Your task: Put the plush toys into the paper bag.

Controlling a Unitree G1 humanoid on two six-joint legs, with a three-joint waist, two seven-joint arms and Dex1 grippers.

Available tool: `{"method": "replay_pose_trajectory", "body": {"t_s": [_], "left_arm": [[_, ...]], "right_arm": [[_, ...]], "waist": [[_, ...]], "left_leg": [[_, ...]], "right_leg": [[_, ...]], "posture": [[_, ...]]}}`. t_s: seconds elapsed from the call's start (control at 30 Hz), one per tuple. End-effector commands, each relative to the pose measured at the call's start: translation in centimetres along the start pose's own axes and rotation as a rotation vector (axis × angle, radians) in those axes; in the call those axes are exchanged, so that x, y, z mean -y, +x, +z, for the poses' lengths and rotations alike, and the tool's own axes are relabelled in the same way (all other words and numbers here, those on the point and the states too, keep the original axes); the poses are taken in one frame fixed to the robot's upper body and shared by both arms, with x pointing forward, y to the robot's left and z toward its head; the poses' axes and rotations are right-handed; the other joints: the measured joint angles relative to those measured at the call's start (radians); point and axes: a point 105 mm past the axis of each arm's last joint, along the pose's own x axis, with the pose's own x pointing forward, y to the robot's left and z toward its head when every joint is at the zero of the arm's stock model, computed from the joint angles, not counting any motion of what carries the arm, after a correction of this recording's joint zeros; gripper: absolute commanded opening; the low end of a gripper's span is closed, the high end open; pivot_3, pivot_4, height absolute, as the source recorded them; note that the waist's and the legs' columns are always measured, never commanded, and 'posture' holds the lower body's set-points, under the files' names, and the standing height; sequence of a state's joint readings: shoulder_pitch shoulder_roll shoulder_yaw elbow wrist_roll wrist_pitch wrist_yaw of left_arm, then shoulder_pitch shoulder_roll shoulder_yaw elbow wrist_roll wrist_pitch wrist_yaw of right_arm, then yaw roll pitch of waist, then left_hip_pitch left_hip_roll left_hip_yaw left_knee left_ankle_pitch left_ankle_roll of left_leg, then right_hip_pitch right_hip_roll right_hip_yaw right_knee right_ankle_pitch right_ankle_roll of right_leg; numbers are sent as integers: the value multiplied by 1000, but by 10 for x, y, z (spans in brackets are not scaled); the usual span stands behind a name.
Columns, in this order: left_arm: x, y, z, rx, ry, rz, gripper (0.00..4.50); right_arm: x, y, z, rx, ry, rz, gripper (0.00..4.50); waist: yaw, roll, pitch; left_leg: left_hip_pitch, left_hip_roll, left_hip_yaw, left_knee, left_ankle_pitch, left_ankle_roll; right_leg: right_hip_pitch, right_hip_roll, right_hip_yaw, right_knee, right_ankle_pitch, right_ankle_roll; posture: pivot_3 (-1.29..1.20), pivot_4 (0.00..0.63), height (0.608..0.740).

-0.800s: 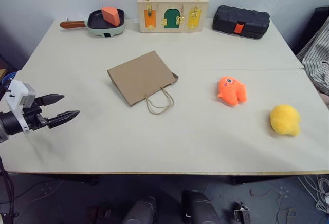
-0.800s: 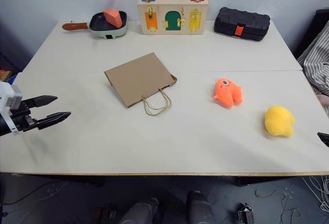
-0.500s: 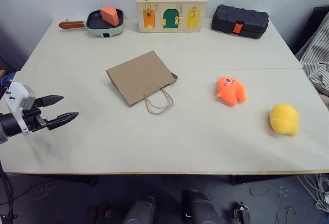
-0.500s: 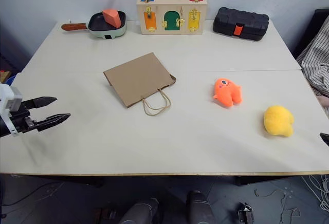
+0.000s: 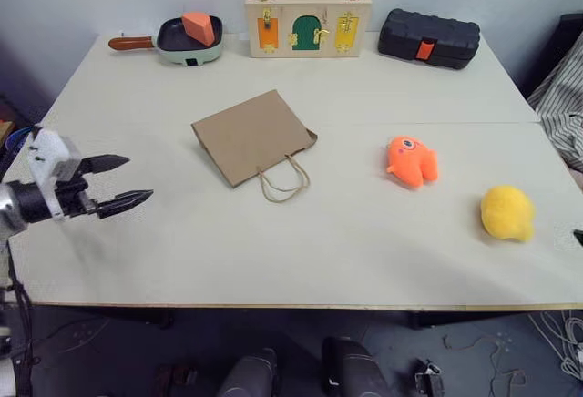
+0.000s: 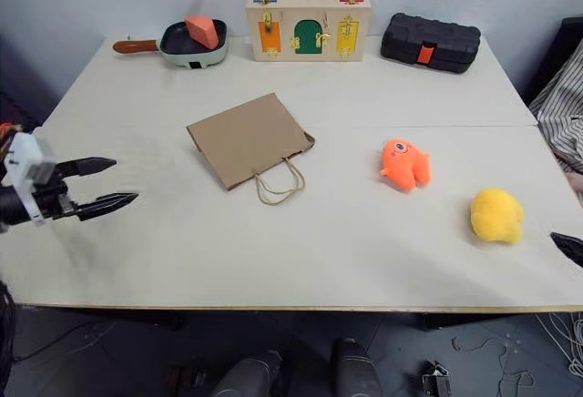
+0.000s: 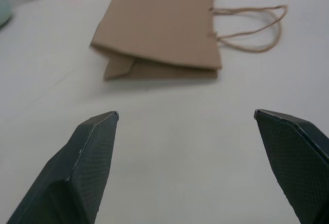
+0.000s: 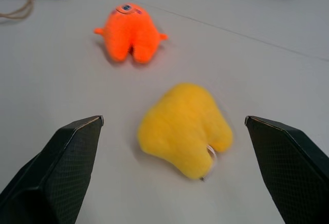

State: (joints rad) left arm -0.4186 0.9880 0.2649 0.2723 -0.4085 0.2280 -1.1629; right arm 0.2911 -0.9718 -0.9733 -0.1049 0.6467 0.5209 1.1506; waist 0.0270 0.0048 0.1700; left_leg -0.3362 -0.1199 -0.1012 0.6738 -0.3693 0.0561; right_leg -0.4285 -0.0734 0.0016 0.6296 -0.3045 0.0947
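Observation:
Next, I should move my left gripper to the paper bag and close it on the twine handles' outer end [image 5: 287,196] [image 7: 274,42], to lift the bag's opening.
The brown paper bag [image 5: 250,137] lies flat at the table's middle, its twine handles [image 5: 284,183] toward the near side. An orange plush toy [image 5: 411,161] with one eye sits to its right. Nearer the right edge lies a round yellow plush toy [image 5: 506,212]. My left gripper [image 5: 137,178] hovers open over the table's left side, pointing at the bag [image 7: 159,29], well short of it. In the right wrist view my right gripper [image 8: 174,117] is open and empty, facing the yellow toy [image 8: 182,129] with the orange one [image 8: 129,31] beyond.
Along the far edge stand a green pan [image 5: 187,42] holding an orange wedge block, a wooden box [image 5: 307,19] with coloured doors and a black case [image 5: 428,37]. Striped cloth [image 5: 560,96] hangs past the right edge.
My left gripper has moved a little inward over the table toward the bag. A tip of the right gripper now shows at the right edge. The toys and bag stayed put.

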Motion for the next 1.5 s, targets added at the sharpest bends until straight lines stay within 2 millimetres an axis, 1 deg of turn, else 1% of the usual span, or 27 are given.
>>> {"method": "replay_pose_trajectory", "body": {"t_s": [0.03, 0.07, 0.13, 0.2, 0.23, 0.3, 0.33, 0.43, 0.47, 0.5, 0.53, 0.6, 0.7, 0.8, 0.87, 0.9, 1.2, 1.4, 1.5], "left_arm": [[17, 30, 21, -21, 179, -179, 4441], [24, 44, 26, -31, 236, -240, 4441], [39, 72, 36, -24, 306, -356, 4441], [47, 89, 40, -23, 341, -423, 4441], [49, 95, 41, -26, 355, -444, 4441], [51, 119, 38, -66, 446, -475, 4441], [52, 127, 36, -82, 485, -484, 4441], [50, 149, 35, -97, 549, -482, 4441], [49, 154, 36, -94, 557, -475, 4441], [48, 159, 36, -89, 563, -465, 4441], [46, 165, 37, -85, 579, -448, 4441], [47, 174, 40, -65, 601, -435, 4441], [49, 181, 41, -40, 613, -442, 3864], [50, 186, 42, -26, 607, -445, 2972], [51, 188, 41, -36, 613, -444, 2264], [51, 190, 39, -47, 622, -445, 2040], [61, 196, 34, -60, 645, -497, 2040], [63, 203, 28, -87, 681, -488, 2040], [63, 207, 29, -85, 673, -470, 1495]], "right_arm": [[-47, 29, 31, 78, -68, 197, 4500], [-65, 41, 38, 100, -84, 263, 4500], [-108, 62, 50, 161, -108, 417, 4500], [-133, 76, 54, 196, -118, 501, 4500], [-140, 81, 56, 205, -122, 520, 4500], [-162, 98, 52, 192, -160, 574, 4500], [-168, 105, 51, 182, -176, 580, 4500], [-172, 126, 44, 157, -205, 543, 4500], [-173, 130, 43, 153, -212, 537, 4500], [-175, 132, 42, 153, -211, 538, 4500], [-177, 134, 41, 155, -208, 540, 4500], [-182, 138, 39, 160, -198, 544, 4500], [-185, 141, 36, 160, -193, 540, 4500], [-187, 144, 35, 163, -185, 535, 4500], [-188, 146, 34, 164, -180, 532, 4500], [-188, 146, 34, 165, -178, 531, 4500], [-187, 146, 37, 169, -174, 516, 4500], [-187, 146, 36, 170, -171, 512, 4500], [-187, 147, 37, 173, -171, 510, 4500]], "waist": [[0, 0, 0], [0, 0, 0], [0, 0, 0], [-1, -1, 0], [-3, -1, 1], [-2, -4, 2], [-1, -4, 2], [0, -6, 2], [0, -6, 1], [-1, -6, 1], [-1, -6, 1], [0, -7, 2], [0, -7, 2], [-1, -7, 2], [-1, -7, 2], [-1, -7, 2], [-1, -7, 2], [-1, -8, 2], [-1, -8, 2]], "left_leg": [[0, 0, 0, 0, 0, 0], [0, 0, 0, 1, 0, 0], [-1, 0, 0, 4, 0, 0], [-2, 0, -1, 7, -1, -1], [-4, 0, -1, 7, -1, -1], [-4, 0, -1, 8, -1, -1], [-5, 0, -1, 9, -1, -1], [-9, -1, -1, 11, -1, -1], [-12, -1, -1, 12, -1, -1], [-19, -1, -1, 16, -1, -1], [-22, -1, -1, 19, -1, -1], [-23, -1, -2, 23, -1, -1], [-25, -3, -3, 24, -1, 0], [-25, -4, -3, 25, -1, 0], [-25, -4, -3, 25, -1, 0], [-25, -4, -3, 25, -1, 0], [-25, -4, -4, 25, -1, 0], [-25, -4, -4, 25, -1, 0], [-25, -4, -4, 25, -1, 0]], "right_leg": [[0, 0, 0, 0, 0, 0], [0, 0, 0, 0, 0, 0], [0, 0, -1, 1, 0, 0], [0, 0, -2, 2, 0, 0], [-1, 0, -2, 2, 0, 0], [-2, 1, -2, 6, 0, 0], [-2, 1, -2, 6, 0, 0], [-7, 0, -3, 6, 0, 0], [-10, 0, -3, 6, 0, 1], [-17, 0, -3, 11, 0, 1], [-20, 0, -4, 15, 0, 1], [-20, -1, -9, 16, 0, 1], [-20, -2, -11, 16, 0, 1], [-20, -4, -11, 16, 1, 1], [-20, -4, -11, 17, 0, 1], [-20, -4, -11, 17, 1, 1], [-20, -4, -11, 19, 1, 1], [-20, -4, -11, 19, 1, 1], [-20, -4, -11, 20, 1, 1]], "posture": [[0, 150, 740], [0, 150, 740], [0, 150, 740], [0, 150, 740], [0, 150, 740], [0, 150, 740], [0, 150, 740], [0, 150, 740], [0, 150, 740], [0, 150, 740], [0, 150, 740], [0, 150, 740], [0, 150, 740], [0, 150, 740], [0, 150, 740], [0, 150, 740], [0, 150, 740], [0, 150, 740], [0, 150, 740]]}}
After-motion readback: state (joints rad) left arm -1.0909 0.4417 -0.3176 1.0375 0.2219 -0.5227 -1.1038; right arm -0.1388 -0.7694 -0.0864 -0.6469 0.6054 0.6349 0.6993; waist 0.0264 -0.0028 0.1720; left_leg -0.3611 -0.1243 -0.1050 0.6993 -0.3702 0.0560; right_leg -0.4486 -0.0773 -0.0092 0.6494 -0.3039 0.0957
